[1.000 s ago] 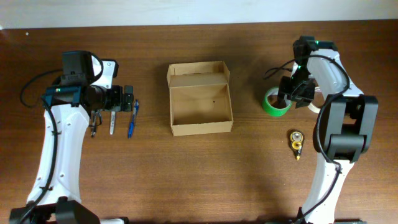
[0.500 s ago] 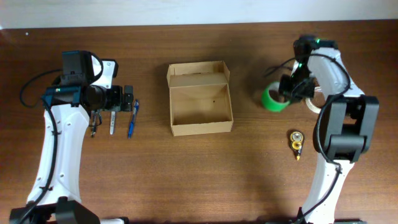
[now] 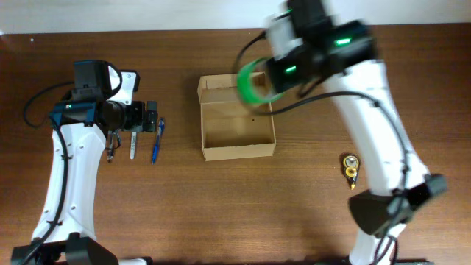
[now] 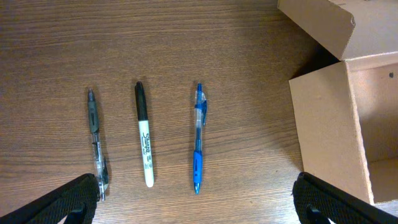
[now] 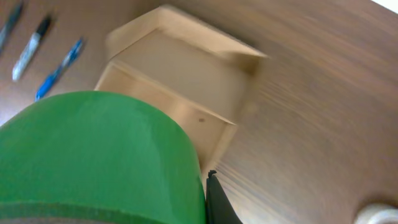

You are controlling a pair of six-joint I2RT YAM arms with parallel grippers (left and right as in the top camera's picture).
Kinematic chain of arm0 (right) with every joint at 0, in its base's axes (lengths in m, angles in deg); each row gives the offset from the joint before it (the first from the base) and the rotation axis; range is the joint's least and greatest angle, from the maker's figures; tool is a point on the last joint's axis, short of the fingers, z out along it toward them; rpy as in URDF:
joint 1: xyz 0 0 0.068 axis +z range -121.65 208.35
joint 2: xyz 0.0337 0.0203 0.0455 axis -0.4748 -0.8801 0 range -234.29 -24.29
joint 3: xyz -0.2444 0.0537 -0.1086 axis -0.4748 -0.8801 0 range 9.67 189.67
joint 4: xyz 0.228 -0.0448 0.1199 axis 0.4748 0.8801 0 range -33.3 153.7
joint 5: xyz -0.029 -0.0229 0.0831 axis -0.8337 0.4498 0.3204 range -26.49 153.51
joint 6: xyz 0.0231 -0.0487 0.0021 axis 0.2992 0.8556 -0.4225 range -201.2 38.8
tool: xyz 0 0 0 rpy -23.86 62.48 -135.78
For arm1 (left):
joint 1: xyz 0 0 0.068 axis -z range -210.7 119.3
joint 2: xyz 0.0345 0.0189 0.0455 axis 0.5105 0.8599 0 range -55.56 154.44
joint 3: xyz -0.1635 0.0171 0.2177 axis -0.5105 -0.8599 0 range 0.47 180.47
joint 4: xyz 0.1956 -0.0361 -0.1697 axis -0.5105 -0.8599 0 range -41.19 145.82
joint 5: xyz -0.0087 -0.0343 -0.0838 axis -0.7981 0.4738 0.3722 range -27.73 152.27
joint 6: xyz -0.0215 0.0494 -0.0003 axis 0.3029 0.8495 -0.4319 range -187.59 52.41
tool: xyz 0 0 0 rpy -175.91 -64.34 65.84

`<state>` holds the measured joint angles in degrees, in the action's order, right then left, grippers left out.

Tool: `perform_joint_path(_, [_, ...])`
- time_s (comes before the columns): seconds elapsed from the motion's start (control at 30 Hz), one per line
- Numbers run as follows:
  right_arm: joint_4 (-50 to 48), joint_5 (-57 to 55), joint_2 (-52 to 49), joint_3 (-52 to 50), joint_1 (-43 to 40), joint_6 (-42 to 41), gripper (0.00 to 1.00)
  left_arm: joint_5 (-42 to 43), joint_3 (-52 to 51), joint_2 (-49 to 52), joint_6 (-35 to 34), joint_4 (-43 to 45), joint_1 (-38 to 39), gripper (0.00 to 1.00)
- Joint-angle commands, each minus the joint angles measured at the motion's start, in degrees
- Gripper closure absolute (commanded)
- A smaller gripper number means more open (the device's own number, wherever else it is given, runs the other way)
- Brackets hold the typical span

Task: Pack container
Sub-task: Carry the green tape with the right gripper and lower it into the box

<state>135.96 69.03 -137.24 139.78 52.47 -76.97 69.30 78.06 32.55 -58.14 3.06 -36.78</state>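
Observation:
Next, my right gripper lets go of the green tape roll inside the cardboard box, at the end (image 3: 217,129) nearest the blue pen.
The container (image 3: 237,116) is an open tan cardboard box at the table's middle, flap lid folded back at its far side. It also shows in the left wrist view (image 4: 348,118) and the right wrist view (image 5: 180,74). My right gripper (image 3: 266,81) is shut on a green tape roll (image 3: 252,81) and holds it raised over the box's far right corner; the roll (image 5: 99,158) covers the lower left of the right wrist view. My left gripper (image 3: 151,116) is open and empty, above three pens: a clear one (image 4: 94,140), a black marker (image 4: 143,132) and a blue pen (image 4: 198,135).
A small yellow and black tape measure (image 3: 351,168) lies at the right of the table. A pale tape roll (image 5: 379,213) shows at the bottom right corner of the right wrist view.
My right arm lifted the green tape roll off the table at the right and swung it left, up over the box. The left arm has not moved.

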Motion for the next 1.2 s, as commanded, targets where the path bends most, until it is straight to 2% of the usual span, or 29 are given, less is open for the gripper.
perform_joint_path(0.0, [-1.9,-8.0,-4.5,-1.2,6.5,4.8,0.96,0.0,1.2,0.3,0.7,0.0,-0.2,0.01])
perform_joint_path(0.23, [-1.9,-8.8,-13.2,-1.3,11.9,4.7,0.96,0.0,1.2,0.3,0.7,0.0,-0.2,0.01])
perform_joint_path(0.67, [-4.4,-6.5,-23.5,-1.3,11.8,2.4,0.96,0.0,1.2,0.3,0.7,0.0,-0.2,0.01])
perform_joint_path(1.17, [-10.6,-5.8,-26.7,-1.3,11.3,0.6,0.96,0.0,1.2,0.3,0.7,0.0,-0.2,0.01])
